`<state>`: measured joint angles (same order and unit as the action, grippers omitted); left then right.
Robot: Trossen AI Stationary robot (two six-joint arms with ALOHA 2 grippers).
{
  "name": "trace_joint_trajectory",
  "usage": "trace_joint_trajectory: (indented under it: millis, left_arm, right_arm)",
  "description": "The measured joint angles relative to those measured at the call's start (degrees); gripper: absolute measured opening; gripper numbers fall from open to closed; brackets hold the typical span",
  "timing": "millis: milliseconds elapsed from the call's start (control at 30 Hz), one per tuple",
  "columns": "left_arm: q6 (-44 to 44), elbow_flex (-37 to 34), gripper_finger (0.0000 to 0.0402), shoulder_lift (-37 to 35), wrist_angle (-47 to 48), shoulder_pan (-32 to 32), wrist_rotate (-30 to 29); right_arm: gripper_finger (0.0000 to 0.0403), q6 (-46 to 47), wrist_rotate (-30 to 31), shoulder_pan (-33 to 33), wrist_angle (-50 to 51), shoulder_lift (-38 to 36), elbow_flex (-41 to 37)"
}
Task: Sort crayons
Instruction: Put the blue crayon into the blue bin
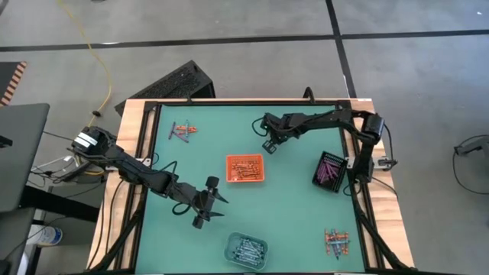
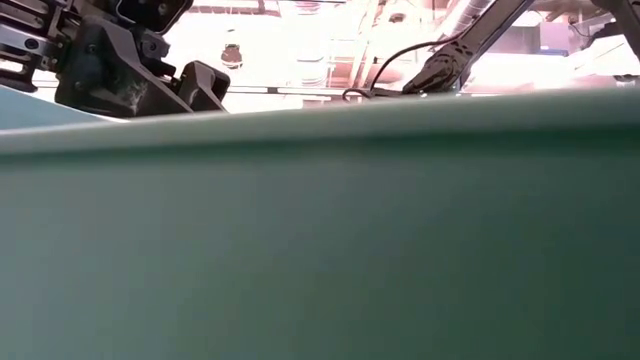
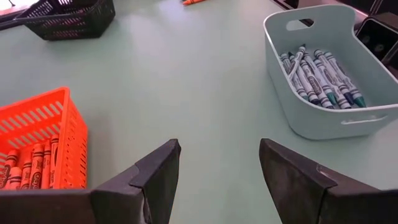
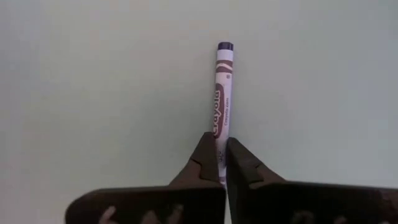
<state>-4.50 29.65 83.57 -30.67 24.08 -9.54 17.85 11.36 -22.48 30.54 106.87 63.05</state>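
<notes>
The robot's right gripper needs to set the crayon, now over the table's far middle, down on the blue and green crayons inside the pale blue-grey tray (image 1: 248,250).
My right gripper (image 1: 269,145) is over the table's far middle, beyond the orange tray (image 1: 245,168), and is shut on a dark blue crayon (image 4: 222,87). My left gripper (image 1: 216,200) is open and empty over bare table, between the orange tray (image 3: 43,134), which holds orange-red crayons (image 3: 34,163), and the pale blue-grey tray (image 3: 329,81), which holds blue and green crayons (image 3: 317,78). The black tray (image 1: 331,169) at the right holds purple crayons. Loose crayons lie at the far left (image 1: 182,131) and near right (image 1: 336,243). My right gripper pinches one end of the dark blue crayon (image 4: 221,144) between its two fingertips (image 4: 205,163). The crayon runs along the fingers and sticks out beyond them over the green table. I cannot tell whether its free end (image 4: 225,46) touches the table.
A black speckled block (image 1: 172,82) stands off the table's far left corner. A dark rail frame (image 1: 145,153) runs around the green table. Bare table lies between the trays and in the near left part.
</notes>
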Motion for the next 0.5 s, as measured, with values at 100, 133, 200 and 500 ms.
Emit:
trace_joint_trajectory:
  millis: [100,133,200,500]
  left_arm:
    - [0.5,0.0,0.021,0.0,0.0,0.0,-0.1]
    - [0.7,0.0,0.021,0.0,0.0,0.0,-0.1]
    - [0.8,0.0,0.021,0.0,0.0,0.0,-0.1]
    - [0.7,0.0,0.021,0.0,0.1,0.0,-0.2]
  right_arm:
    - [0.0004,-0.6,-0.1,0.4,0.5,-0.6,-0.1]
    - [0.0003,-0.8,-0.2,0.7,0.9,-1.0,-0.2]
    - [0.0003,-1.3,-1.3,1.4,2.1,-2.2,-0.3]
    - [0.0001,-1.2,-1.2,7.5,4.2,-12.0,-0.3]
